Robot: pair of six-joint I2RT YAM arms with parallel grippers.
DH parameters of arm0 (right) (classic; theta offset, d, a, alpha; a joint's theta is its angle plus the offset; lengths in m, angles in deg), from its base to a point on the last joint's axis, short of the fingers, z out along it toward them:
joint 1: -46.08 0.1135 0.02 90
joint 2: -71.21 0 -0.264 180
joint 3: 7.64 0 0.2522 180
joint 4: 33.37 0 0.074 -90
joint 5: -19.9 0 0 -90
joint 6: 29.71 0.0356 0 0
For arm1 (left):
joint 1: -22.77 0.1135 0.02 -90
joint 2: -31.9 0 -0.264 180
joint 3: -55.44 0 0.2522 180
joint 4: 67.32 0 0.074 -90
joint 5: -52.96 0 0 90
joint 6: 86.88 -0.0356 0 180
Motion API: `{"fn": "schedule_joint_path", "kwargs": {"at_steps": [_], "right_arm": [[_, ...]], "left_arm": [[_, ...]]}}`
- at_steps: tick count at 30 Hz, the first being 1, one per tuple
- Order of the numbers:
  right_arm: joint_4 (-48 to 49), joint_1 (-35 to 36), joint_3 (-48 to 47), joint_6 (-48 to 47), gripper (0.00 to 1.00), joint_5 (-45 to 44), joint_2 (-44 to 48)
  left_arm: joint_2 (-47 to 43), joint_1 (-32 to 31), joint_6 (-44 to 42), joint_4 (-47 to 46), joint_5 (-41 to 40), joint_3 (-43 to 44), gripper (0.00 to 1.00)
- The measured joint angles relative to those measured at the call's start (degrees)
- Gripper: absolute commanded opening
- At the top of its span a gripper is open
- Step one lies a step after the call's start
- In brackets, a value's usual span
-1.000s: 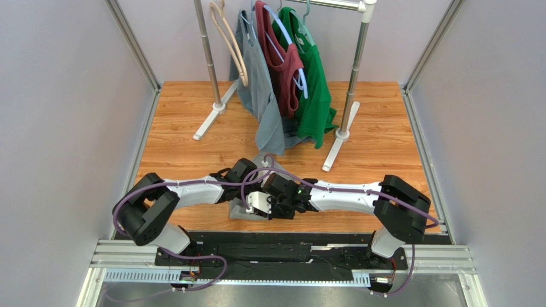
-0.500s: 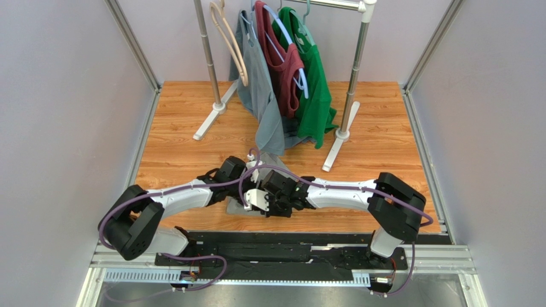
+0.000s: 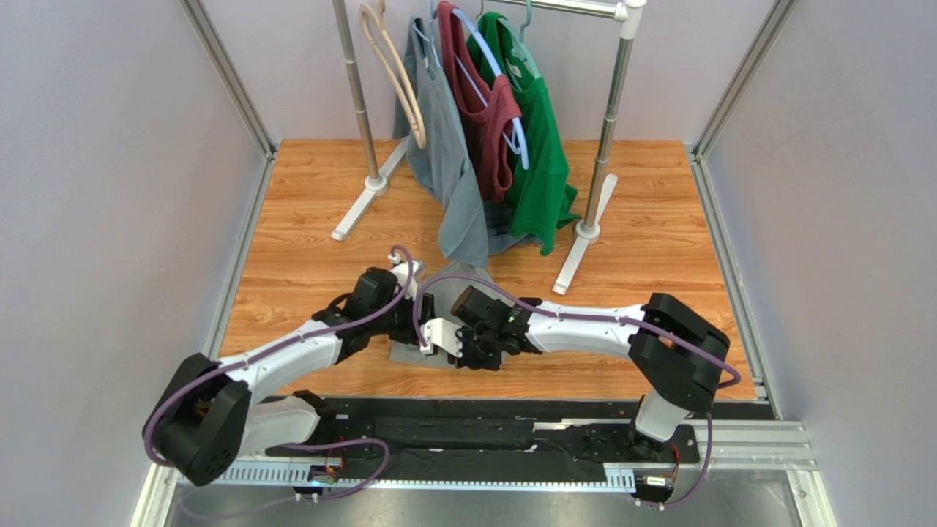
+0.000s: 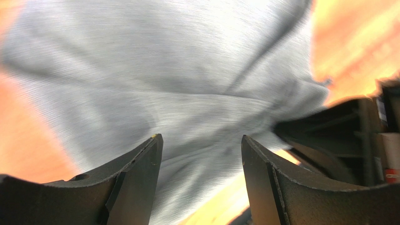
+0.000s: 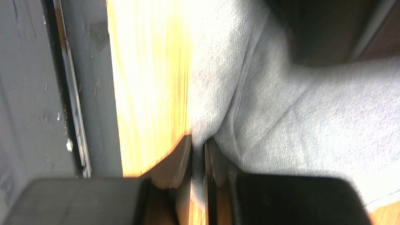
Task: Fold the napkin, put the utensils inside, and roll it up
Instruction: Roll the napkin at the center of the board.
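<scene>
The napkin lies left of the board's center, so I should have my right gripper pull the napkin's fold to the right before my left gripper pinches the fold (image 5: 209,115) close by.
The napkin (image 3: 409,358) is a bunched heather-grey cloth on the wooden table, between the two wrists near the front edge. It fills most of the left wrist view as the napkin (image 4: 188,79). My left gripper (image 4: 202,143) is open just above it with nothing between its fingers; in the top view the left gripper (image 3: 393,329) sits at the cloth's left side. My right gripper (image 5: 198,152) is shut on a fold of the napkin (image 5: 291,122), and in the top view the right gripper (image 3: 432,352) is at the cloth's right side. The utensils are out of view.
A clothes rack (image 3: 603,132) stands at the back with a grey shirt (image 3: 449,165), a red top (image 3: 484,110) and a green top (image 3: 539,154) on hangers. Its feet (image 3: 572,261) reach toward the middle. A black rail (image 5: 70,93) runs along the near edge.
My left gripper has opened, let go of the napkin and drawn back to the left. My right gripper stays shut on the cloth and has shifted slightly left.
</scene>
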Motion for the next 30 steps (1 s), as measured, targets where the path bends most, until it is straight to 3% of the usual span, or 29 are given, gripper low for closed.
{"fn": "schedule_joint_path", "kwargs": {"at_steps": [9,15,22,30], "right_arm": [[-4.2,-2.25,-2.62,0.17,0.0,3.85,-1.55],[-7.74,-4.33,-5.2,0.48,0.0,8.28,-3.58],[-13.64,-8.33,-10.21,1.18,0.0,15.93,-7.98],[-19.74,-12.02,-13.51,2.19,0.0,23.5,-11.82]], "left_arm": [[-17.4,2.91,5.09,0.94,-10.32,-6.19,0.69],[-28.68,2.91,5.51,-0.52,-11.52,-12.13,0.69],[-28.63,2.91,3.63,-6.86,-8.09,-14.25,0.68],[-15.56,2.89,0.79,-17.11,1.49,-13.94,0.65]]}}
